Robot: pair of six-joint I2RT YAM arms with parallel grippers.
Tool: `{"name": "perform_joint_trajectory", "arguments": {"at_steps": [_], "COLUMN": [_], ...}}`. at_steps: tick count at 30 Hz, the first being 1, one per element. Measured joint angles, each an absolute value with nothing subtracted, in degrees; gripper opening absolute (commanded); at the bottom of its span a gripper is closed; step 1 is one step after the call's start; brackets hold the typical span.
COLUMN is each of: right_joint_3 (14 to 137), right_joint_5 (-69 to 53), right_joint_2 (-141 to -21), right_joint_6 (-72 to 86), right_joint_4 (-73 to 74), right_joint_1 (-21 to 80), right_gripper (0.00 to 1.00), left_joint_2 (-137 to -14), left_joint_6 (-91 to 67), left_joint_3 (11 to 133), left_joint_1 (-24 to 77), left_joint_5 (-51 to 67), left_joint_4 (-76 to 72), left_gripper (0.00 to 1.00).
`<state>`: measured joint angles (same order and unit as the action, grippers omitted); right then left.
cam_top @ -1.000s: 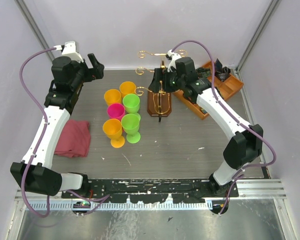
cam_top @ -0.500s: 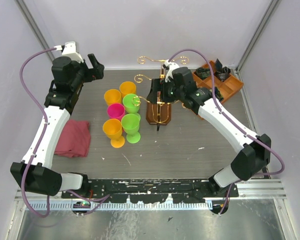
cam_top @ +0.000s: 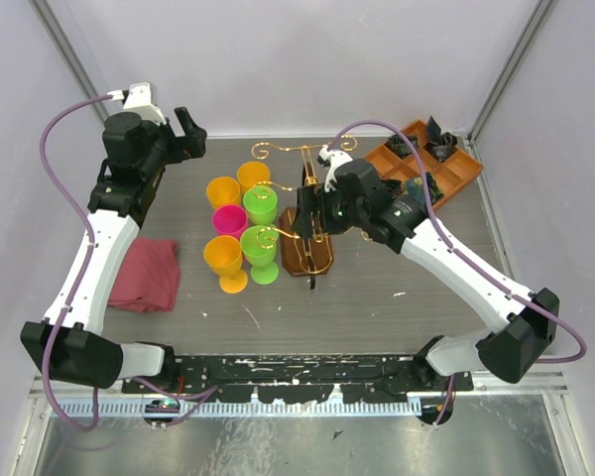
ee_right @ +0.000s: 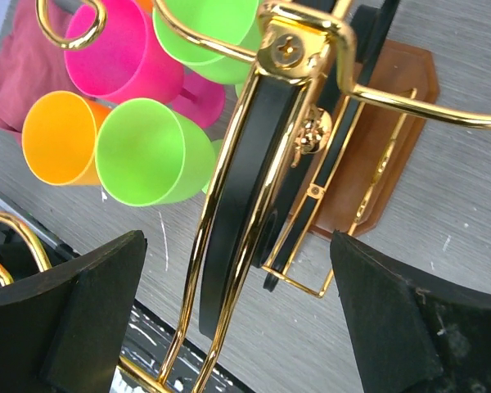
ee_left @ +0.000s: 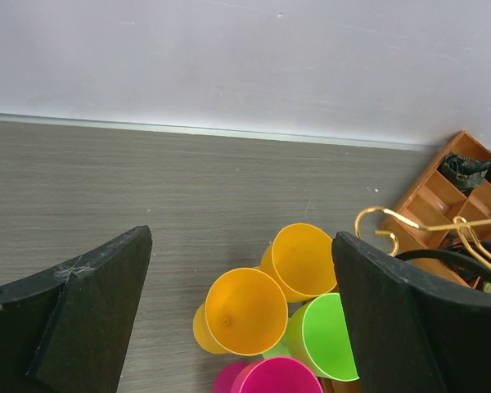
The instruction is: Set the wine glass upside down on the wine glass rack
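Next, the left gripper goes to the orange wine glass closest to the back side and closes on that glass's rim (cam_top: 238,177) (ee_left: 274,260) next to its orange neighbour.
Several plastic wine glasses stand upright in a cluster: orange (cam_top: 222,190), orange (cam_top: 253,176), green (cam_top: 260,204), pink (cam_top: 229,220), orange (cam_top: 222,254), green (cam_top: 259,243). The gold wire wine glass rack (cam_top: 307,253) on its brown base stands right beside them, and its curled arms reach over the green glasses. My right gripper (cam_top: 314,198) is open, and the rack's black-and-gold upright (ee_right: 254,164) sits between its fingers (ee_right: 82,303). My left gripper (cam_top: 186,127) is open and empty, high at the back left, looking down on the glasses (ee_left: 244,309).
An orange-brown compartment tray (cam_top: 446,178) with dark parts lies at the back right, also in the left wrist view (ee_left: 430,201). A dark red cloth (cam_top: 144,275) lies at the left. Walls enclose the table on the left, back and right.
My right arm has swung forward and left, and the rack has slid with it from beside the tray to right next to the glasses. The left arm has not moved.
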<state>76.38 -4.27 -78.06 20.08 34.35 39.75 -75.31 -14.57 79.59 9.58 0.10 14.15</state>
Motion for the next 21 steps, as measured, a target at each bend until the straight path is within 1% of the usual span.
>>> {"name": "perform_joint_trajectory", "arguments": {"at_steps": [6, 11, 15, 21], "right_joint_3": [77.1, 80.2, 84.3, 85.7], "right_joint_5": [-0.4, 4.7, 9.9, 15.7], "right_joint_2": [-76.8, -76.9, -76.9, -76.9], "right_joint_6": [19.6, 17.9, 16.1, 13.9], "right_joint_4": [37.9, 40.0, 39.8, 38.3], "right_joint_1": [40.1, 40.1, 40.1, 40.1], "right_gripper": [1.0, 1.0, 1.0, 1.0], "left_joint_2": [-75.4, -77.5, -80.2, -82.9], "left_joint_6": [-14.5, -13.1, -12.0, -10.6], "left_joint_3": [79.6, 81.4, 83.0, 83.2], "left_joint_1": [9.6, 9.6, 9.6, 9.6], "left_joint_5": [0.2, 1.7, 2.7, 5.4], "left_joint_4": [14.3, 17.1, 19.6, 22.1], "left_gripper": [0.98, 0.98, 0.98, 0.98]}}
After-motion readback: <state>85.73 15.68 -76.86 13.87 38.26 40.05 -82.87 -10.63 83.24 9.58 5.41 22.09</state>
